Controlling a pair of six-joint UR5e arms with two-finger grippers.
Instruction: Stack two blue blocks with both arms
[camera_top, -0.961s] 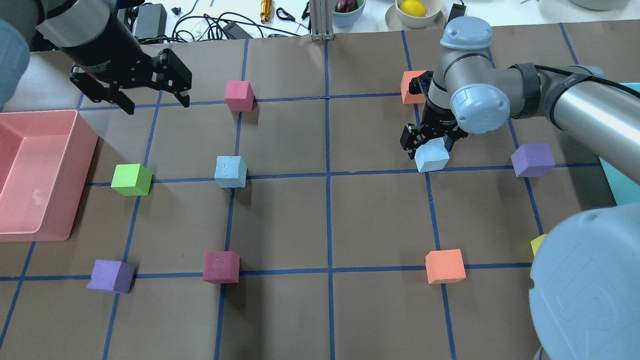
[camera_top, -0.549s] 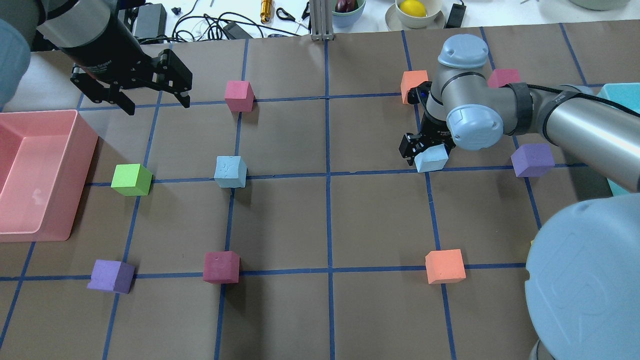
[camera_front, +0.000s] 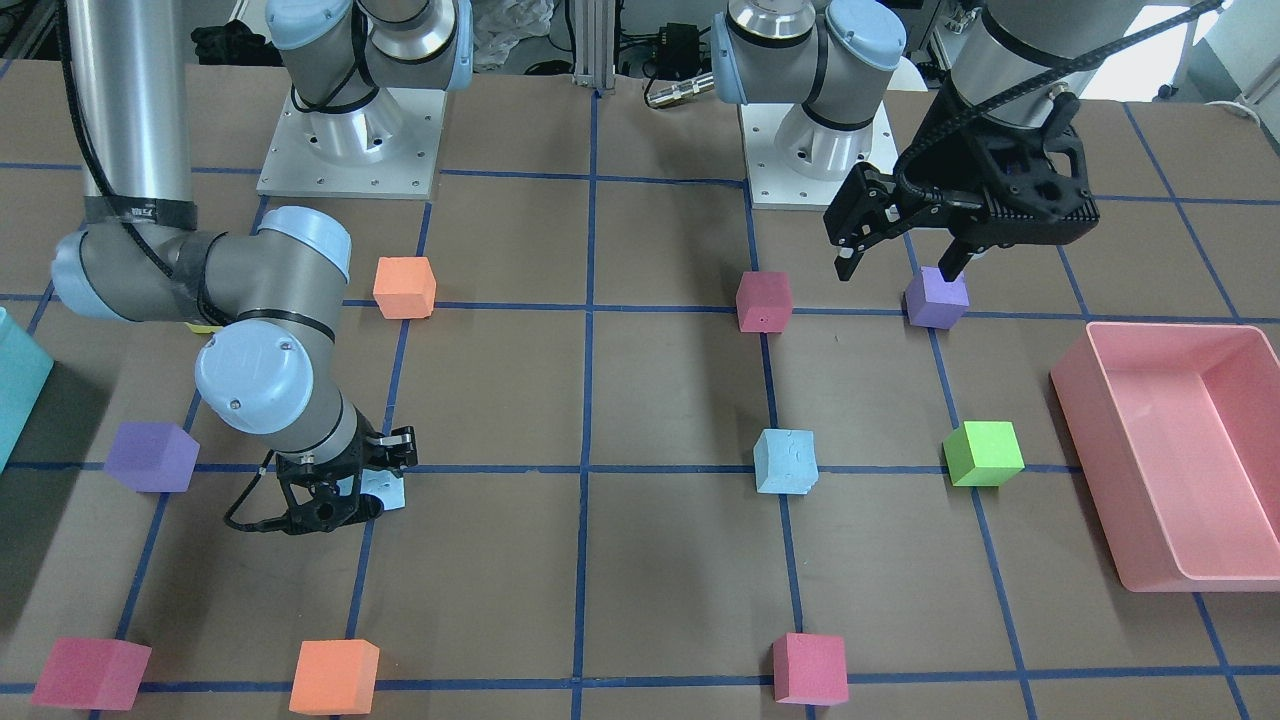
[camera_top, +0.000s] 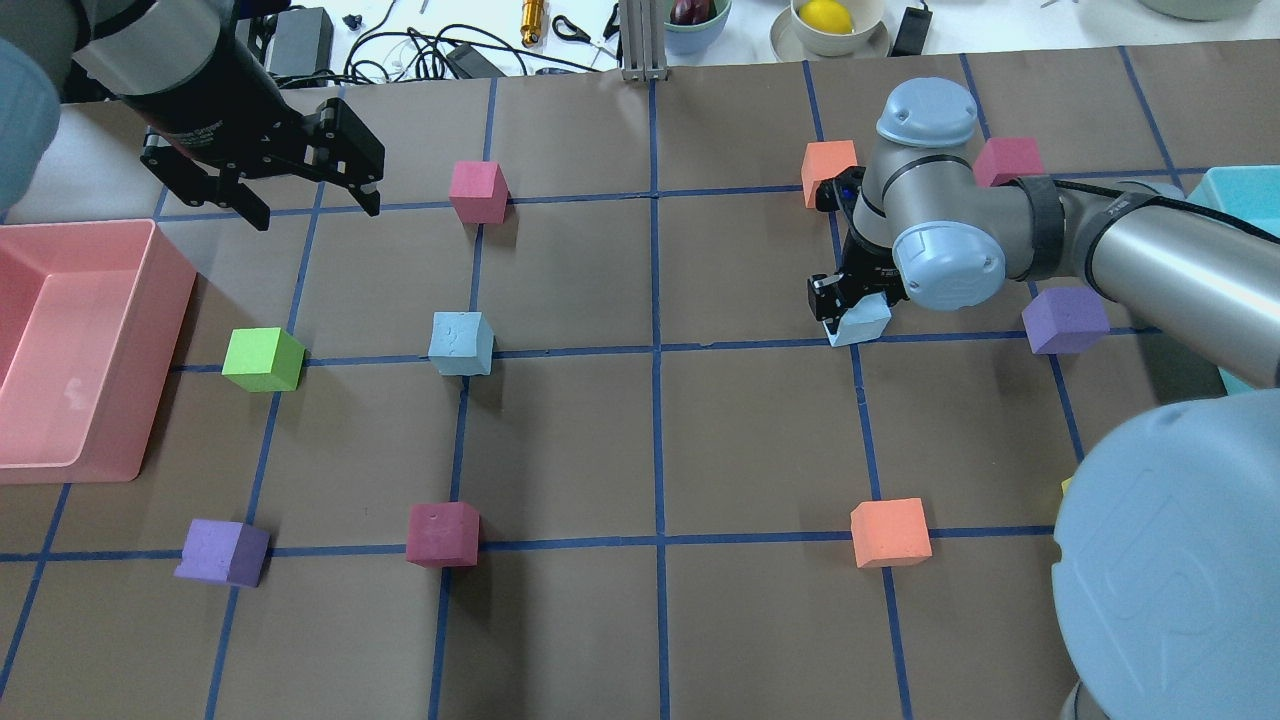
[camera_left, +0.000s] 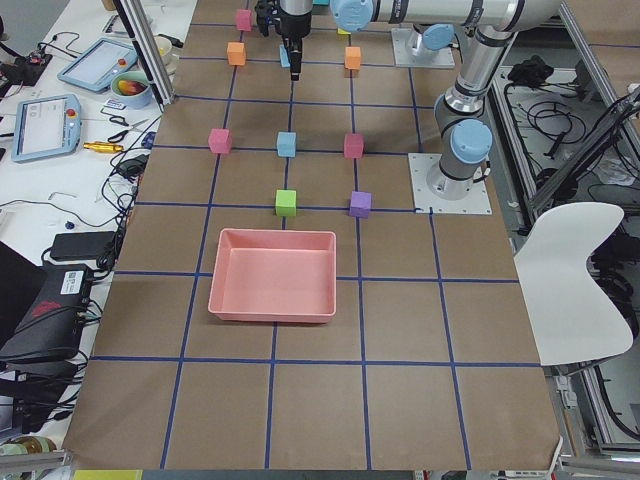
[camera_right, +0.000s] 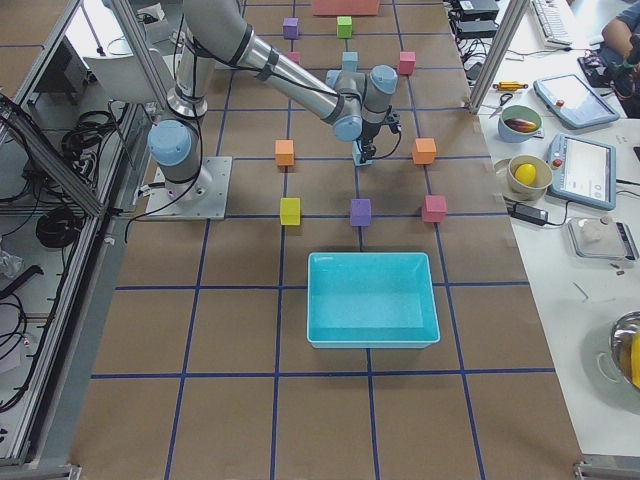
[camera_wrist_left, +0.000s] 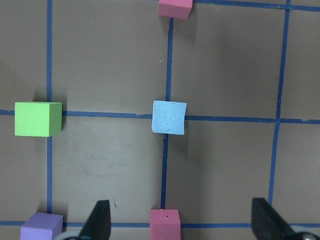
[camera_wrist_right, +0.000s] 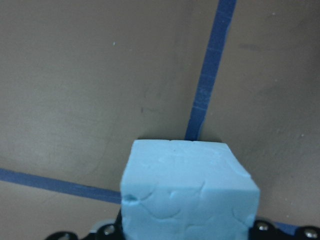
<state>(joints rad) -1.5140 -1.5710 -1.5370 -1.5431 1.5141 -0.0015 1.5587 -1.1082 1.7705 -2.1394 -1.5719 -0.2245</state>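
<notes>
My right gripper will let go of the blue block at the empty grid crossing (camera_front: 576, 654) that lies between the outermost orange cube and the outermost pink cube.
One pale blue block (camera_top: 461, 343) sits free on a grid crossing left of centre; it also shows in the front view (camera_front: 785, 461) and the left wrist view (camera_wrist_left: 169, 117). The second blue block (camera_top: 866, 322) rests on the table at the right, filling the lower right wrist view (camera_wrist_right: 187, 195). My right gripper (camera_top: 850, 305) is down over it, shut on its sides; my arm partly hides the fingers. My left gripper (camera_top: 316, 212) is open and empty, hovering high at the far left, beyond the free block.
A pink bin (camera_top: 150, 300) stands at the left edge, a teal bin (camera_right: 315, 300) at the right. Green (camera_top: 262, 359), purple (camera_top: 1065, 320), orange (camera_top: 890, 533) and pink (camera_top: 478, 191) cubes sit on other grid crossings. An orange cube (camera_top: 828, 170) lies just beyond my right wrist.
My right gripper has come down over the right blue block and its jaws have closed in on it. The left arm has not moved.
</notes>
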